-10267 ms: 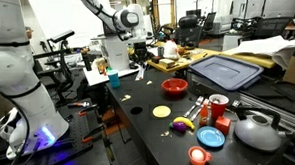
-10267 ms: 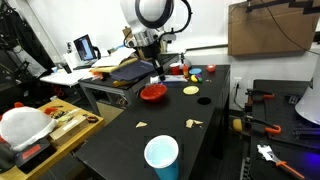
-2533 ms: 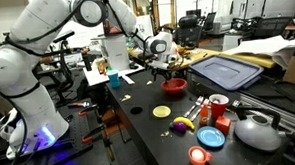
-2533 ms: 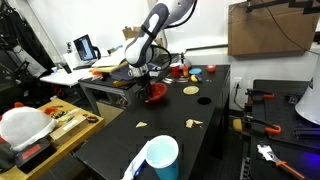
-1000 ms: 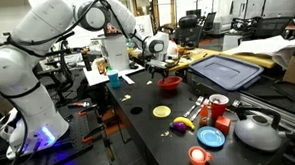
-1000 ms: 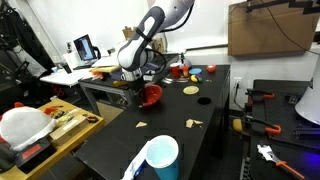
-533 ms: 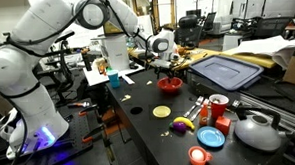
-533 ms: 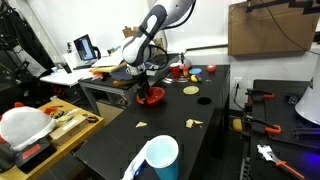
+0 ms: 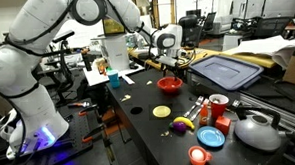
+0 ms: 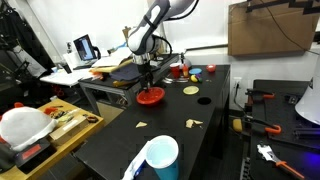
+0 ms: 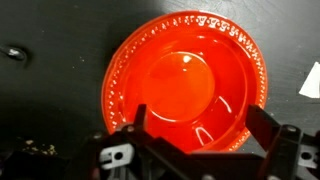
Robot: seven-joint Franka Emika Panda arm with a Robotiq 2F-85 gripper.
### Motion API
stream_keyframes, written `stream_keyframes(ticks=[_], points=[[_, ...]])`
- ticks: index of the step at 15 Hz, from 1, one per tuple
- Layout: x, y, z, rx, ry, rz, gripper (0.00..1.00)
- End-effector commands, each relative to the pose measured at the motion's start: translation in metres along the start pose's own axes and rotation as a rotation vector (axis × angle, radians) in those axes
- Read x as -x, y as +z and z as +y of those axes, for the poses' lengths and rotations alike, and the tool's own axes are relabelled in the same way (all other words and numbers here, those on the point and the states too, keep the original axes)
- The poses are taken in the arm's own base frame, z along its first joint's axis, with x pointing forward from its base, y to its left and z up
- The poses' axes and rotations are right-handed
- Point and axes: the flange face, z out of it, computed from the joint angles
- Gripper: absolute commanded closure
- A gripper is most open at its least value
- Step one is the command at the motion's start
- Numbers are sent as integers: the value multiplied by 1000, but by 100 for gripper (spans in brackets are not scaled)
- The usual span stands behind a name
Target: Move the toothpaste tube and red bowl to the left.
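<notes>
My gripper should grip the red bowl at the red bowl's far rim [image 9: 171,77] [image 11: 232,142], on the side away from the yellow disc.
The red bowl [image 9: 169,85] [image 10: 151,96] sits upright on the black table, and fills the wrist view [image 11: 190,85]. My gripper [image 9: 170,62] [image 10: 148,73] hangs a little above it, open, with nothing between its fingers. In the wrist view the gripper [image 11: 198,128] has one dark fingertip [image 11: 134,122] over the bowl's near rim and the other at the right. A pale slanted strip [image 9: 197,106] next to the light blue cup may be the toothpaste tube; it is too small to tell.
A yellow disc [image 9: 162,112], a yellow banana-like toy [image 9: 184,123], a red cup [image 9: 219,106], a blue dish [image 9: 211,138] and a grey kettle [image 9: 256,131] crowd one end of the table. A blue lid [image 9: 223,69] lies behind. A light blue cup [image 10: 161,155] stands near the camera.
The gripper has moved down and across to above the bowl, and its jaws have opened. The bowl stays on the table, shifted a little from where it was.
</notes>
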Motion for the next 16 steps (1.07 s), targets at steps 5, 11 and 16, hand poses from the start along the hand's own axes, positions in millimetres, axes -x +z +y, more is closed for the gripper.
stream_keyframes(ticks=[5,11,16], points=[[20,49,-25,31,-14,-74,42],[20,68,-46,60,-40,-101,88],[11,61,-77,36,-95,-93,100]])
